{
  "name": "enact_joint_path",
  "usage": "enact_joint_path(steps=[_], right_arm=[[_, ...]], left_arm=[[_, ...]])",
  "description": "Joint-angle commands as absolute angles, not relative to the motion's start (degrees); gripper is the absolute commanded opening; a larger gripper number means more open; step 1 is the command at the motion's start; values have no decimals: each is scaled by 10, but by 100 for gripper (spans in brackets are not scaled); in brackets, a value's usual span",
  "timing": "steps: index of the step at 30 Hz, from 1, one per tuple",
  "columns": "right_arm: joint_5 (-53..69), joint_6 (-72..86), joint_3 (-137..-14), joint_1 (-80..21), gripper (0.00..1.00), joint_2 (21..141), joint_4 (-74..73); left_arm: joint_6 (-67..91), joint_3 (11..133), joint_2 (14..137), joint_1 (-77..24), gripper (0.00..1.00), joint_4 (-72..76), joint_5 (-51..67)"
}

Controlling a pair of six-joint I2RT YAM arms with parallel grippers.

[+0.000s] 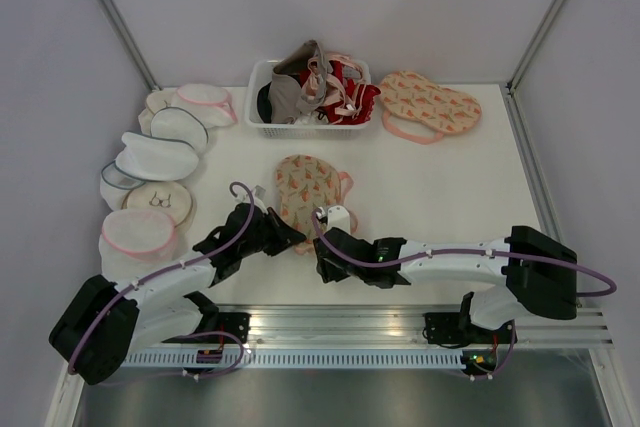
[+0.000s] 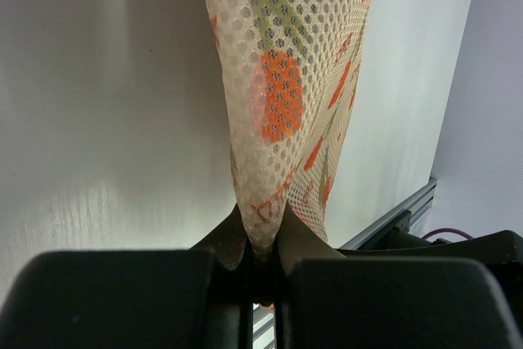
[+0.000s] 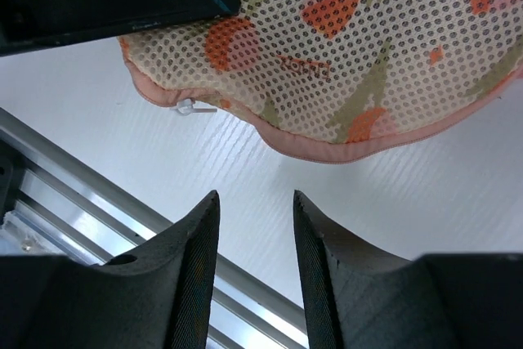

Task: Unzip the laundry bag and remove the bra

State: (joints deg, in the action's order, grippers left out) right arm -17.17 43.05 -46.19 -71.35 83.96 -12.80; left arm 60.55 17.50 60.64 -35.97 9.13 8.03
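Note:
The silver zipper pull sits outside my right gripper's open fingers. Next, I shift that gripper over, pinch the pull and draw it along the pink rim (image 3: 327,150).
The laundry bag (image 1: 310,187), peach mesh with an orange and green print and pink trim, lies in the middle of the table. My left gripper (image 1: 290,237) is shut on its near left edge; in the left wrist view the fabric (image 2: 286,63) rises pinched from between the jaws of that gripper (image 2: 261,230). My right gripper (image 1: 322,249) is open and empty just before the bag's near edge. In the right wrist view the gripper (image 3: 256,198) sits below the bag's pink rim (image 3: 327,157), with a small silver zipper pull (image 3: 189,108) up to the left. A black garment shows in the basket at the back.
A second laundry bag (image 1: 430,105) lies at the back right. A white basket (image 1: 262,127) of red, pink, grey and black garments stands at the back. Several white mesh round pouches (image 1: 150,162) line the left side. An aluminium rail (image 1: 400,322) runs along the near edge.

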Motion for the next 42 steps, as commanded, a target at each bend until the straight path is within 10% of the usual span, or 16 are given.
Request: enact_joint_path(steps=[1, 28, 36, 42], right_arm=[[-157, 439, -458, -714, 46, 827, -90], [-189, 386, -488, -681, 45, 904, 68], [-175, 366, -475, -680, 35, 878, 116], [-192, 360, -483, -680, 0, 882, 92]], left_arm=[[601, 172, 605, -359, 2, 143, 83], [629, 149, 599, -360, 2, 172, 112], [630, 149, 621, -360, 2, 187, 119], [633, 148, 624, -360, 2, 192, 120]])
